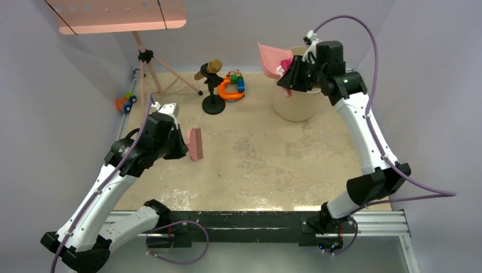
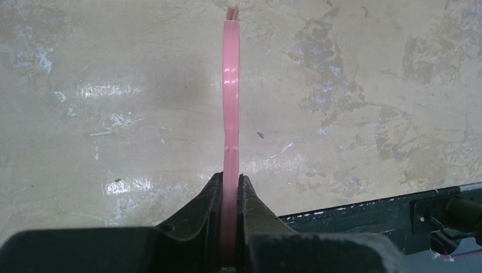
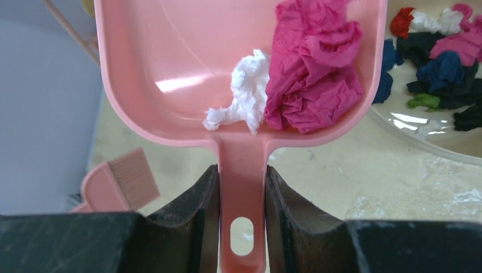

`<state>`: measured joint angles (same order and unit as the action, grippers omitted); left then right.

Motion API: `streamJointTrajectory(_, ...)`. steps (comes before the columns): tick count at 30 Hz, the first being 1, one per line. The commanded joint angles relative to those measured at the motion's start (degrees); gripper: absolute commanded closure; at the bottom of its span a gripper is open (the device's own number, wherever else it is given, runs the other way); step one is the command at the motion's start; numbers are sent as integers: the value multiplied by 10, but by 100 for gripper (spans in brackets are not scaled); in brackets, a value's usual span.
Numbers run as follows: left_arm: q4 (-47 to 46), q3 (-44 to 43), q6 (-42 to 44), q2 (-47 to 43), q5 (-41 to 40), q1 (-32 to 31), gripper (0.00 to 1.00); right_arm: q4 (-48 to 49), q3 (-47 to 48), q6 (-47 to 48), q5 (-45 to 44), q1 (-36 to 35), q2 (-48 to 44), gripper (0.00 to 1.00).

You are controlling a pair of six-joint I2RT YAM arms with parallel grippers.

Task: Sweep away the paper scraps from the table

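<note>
I should use my right gripper to set the pink dustpan down on the bare table (image 1: 275,151) just in front of the beige bin.
My right gripper (image 3: 242,187) is shut on the handle of the pink dustpan (image 3: 170,68), held up over the beige bin (image 1: 295,105) at the back right. A pink wad (image 3: 315,68) and a white wad (image 3: 244,96) of the paper scraps lie in the pan. More paper scraps (image 3: 437,62), navy, pink, red, green and white, lie in the bin. My left gripper (image 2: 230,181) is shut on the pink brush (image 2: 230,85), which hangs above the table (image 1: 267,165) at mid-left; its bristle head (image 1: 195,144) shows from above.
Toy blocks with an orange ring (image 1: 233,86) and a black stand with a gold microphone (image 1: 211,85) are at the back centre. A pink tripod (image 1: 153,68) and a small orange-blue toy (image 1: 125,103) stand at the back left. A black rail (image 1: 239,222) runs along the near edge.
</note>
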<state>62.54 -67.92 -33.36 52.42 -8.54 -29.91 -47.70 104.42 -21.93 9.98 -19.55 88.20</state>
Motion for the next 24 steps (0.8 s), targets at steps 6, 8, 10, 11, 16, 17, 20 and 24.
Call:
streamJointTrajectory(6,-43,27,6,-13,25,1,100,419,-215,-315,424,201,-40,100)
streamJointTrajectory(8,-54,37,3,-15,32,2,100,541,-267,-425,467,230,-36,100)
streamJointTrajectory(10,-65,47,0,-16,42,1,100,657,-305,-515,495,248,-25,100)
streamJointTrajectory(11,-68,51,-2,-16,47,1,100,713,-323,-559,505,254,-21,100)
streamJointTrajectory(16,-81,64,-10,-14,64,1,100,988,-391,-753,515,275,10,100)
streamJointTrajectory(17,-82,65,-11,-14,65,2,100,1027,-398,-784,513,276,15,100)
streamJointTrajectory(20,-87,69,-14,-13,69,1,100,1131,-422,-870,500,277,34,100)
streamJointTrajectory(24,-91,73,-19,-14,76,1,100,1267,-451,-974,468,279,66,100)
